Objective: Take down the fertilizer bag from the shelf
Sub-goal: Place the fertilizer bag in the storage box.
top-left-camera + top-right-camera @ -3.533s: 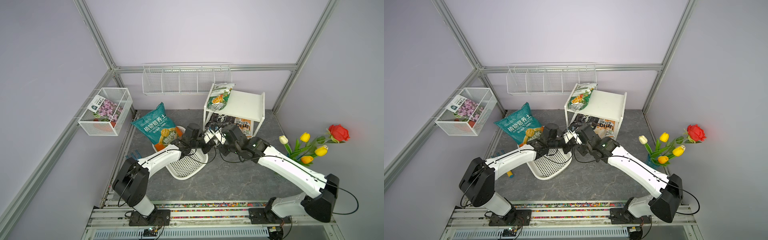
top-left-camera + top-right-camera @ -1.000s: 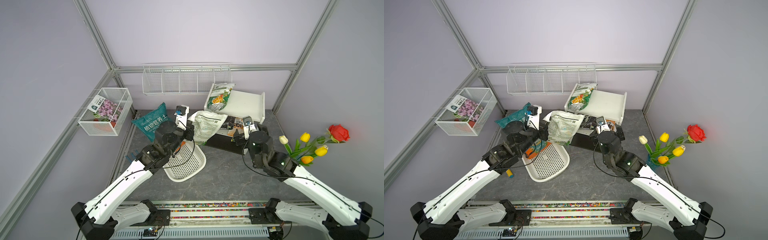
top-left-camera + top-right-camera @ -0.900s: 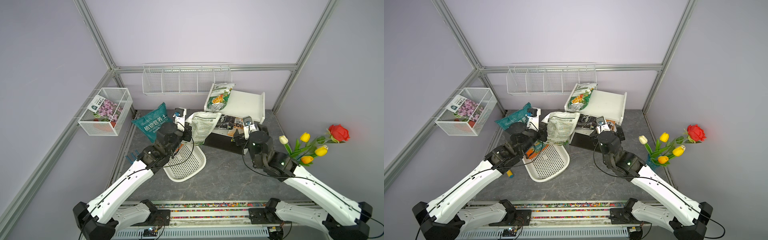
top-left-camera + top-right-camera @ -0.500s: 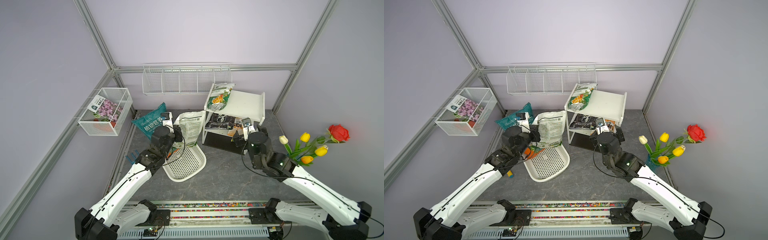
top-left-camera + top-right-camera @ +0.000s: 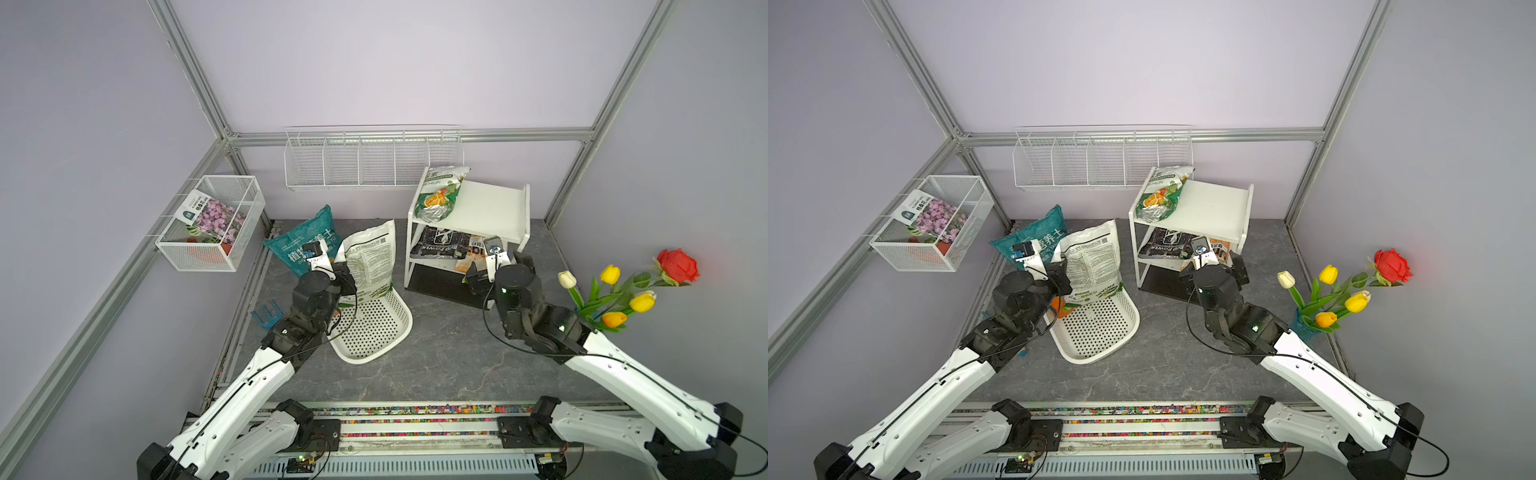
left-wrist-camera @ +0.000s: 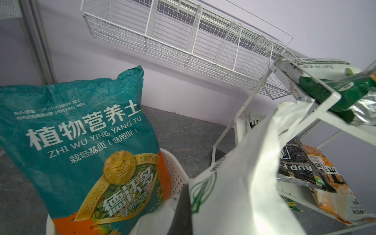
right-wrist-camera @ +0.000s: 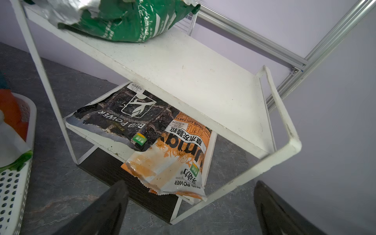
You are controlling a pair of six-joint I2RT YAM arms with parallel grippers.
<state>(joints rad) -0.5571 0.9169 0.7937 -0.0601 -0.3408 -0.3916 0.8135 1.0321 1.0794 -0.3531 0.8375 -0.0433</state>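
Observation:
My left gripper has the white fertilizer bag. Next, I set it down in the white perforated basket (image 5: 333, 289) against the teal soil bag with that left gripper.
A white fertilizer bag (image 5: 370, 262) (image 5: 1094, 262) with green trim and black print hangs upright left of the shelf (image 5: 486, 208) (image 5: 1212, 203). Its lower end is over the back rim of a white perforated basket (image 5: 374, 328). My left gripper (image 5: 347, 278) (image 5: 1065, 278) is shut on the bag's left edge. In the left wrist view the bag (image 6: 244, 183) fills the near side beside a dark finger (image 6: 183, 203). My right gripper (image 5: 496, 272) (image 7: 190, 184) stands open and holds nothing in front of the shelf's (image 7: 183, 67) right corner.
A green bag (image 5: 440, 195) lies on the shelf's top board, and a black bag (image 5: 440, 245) and an orange bag (image 7: 173, 162) on the lower one. A teal soil bag (image 5: 307, 241) stands in the back of the basket. A wire rack (image 5: 370, 158), a mesh basket (image 5: 212, 224) and flowers (image 5: 623, 286) line the walls.
My left gripper has carried the white bag leftward, away from the shelf front, to the back of the basket beside the teal bag. The right arm has stayed almost still, its gripper open.

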